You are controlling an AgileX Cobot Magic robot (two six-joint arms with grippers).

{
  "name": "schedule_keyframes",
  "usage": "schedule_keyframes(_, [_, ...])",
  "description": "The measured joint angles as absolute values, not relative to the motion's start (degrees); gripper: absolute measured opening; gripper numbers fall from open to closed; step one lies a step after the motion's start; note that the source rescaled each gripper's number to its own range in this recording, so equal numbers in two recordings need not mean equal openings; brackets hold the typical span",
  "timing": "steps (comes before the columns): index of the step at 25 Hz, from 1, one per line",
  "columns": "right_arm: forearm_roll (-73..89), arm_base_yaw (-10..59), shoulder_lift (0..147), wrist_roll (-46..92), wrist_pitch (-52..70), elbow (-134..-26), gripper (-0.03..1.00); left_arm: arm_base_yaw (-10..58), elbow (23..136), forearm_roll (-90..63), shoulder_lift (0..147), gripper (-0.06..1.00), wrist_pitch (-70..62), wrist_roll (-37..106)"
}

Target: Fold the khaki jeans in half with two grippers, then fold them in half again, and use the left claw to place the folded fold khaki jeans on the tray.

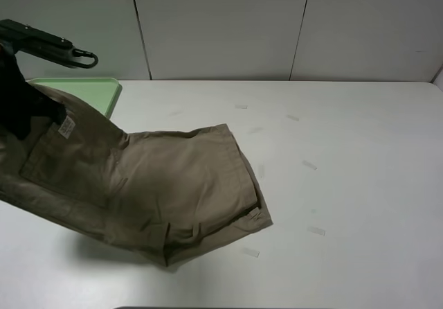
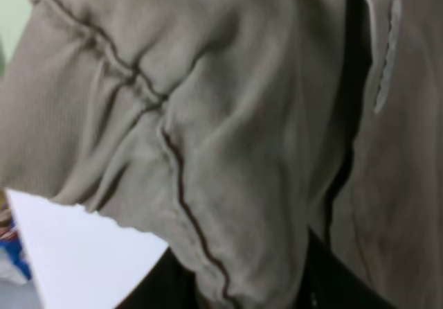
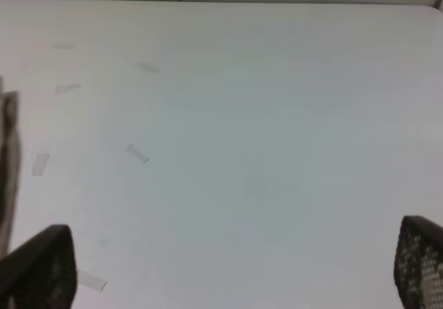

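Observation:
The robot's left gripper should release the khaki jeans' raised end on their flat half (image 1: 219,179), near its outer edge.
The khaki shorts (image 1: 159,184) are folded into a thick bundle. Their left end, with the patch pocket and white label (image 1: 66,127), is lifted off the white table, while the right end still rests on it. My left claw (image 1: 28,115), in its black sleeve, is shut on the raised left end at the view's left edge. In the left wrist view the tan cloth (image 2: 228,115) fills the frame and runs between the jaws. The mint-green tray (image 1: 90,91) lies just behind the raised end, partly covered. My right gripper (image 3: 228,271) is open and empty over bare table.
Small clear tape marks (image 1: 309,165) are scattered over the white table (image 1: 346,184) to the right of the shorts. A black bar with a clip (image 1: 52,46) juts out above the tray. A sliver of the shorts' edge (image 3: 8,163) shows in the right wrist view.

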State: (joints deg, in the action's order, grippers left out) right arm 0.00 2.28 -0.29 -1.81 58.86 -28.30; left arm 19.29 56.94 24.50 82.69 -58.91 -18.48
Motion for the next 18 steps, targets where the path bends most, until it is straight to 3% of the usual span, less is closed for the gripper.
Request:
schedule_keyframes(6, [0.00, 2.28, -0.29, -1.81, 58.86, -28.30, 1.00, 19.23, 56.94, 23.08, 81.91, 0.22, -59.27, -16.89])
schedule_keyframes(18, [0.00, 2.28, -0.29, -1.81, 58.86, -28.30, 1.00, 20.37, 53.47, 8.15, 82.55, 0.22, -45.36, -18.76])
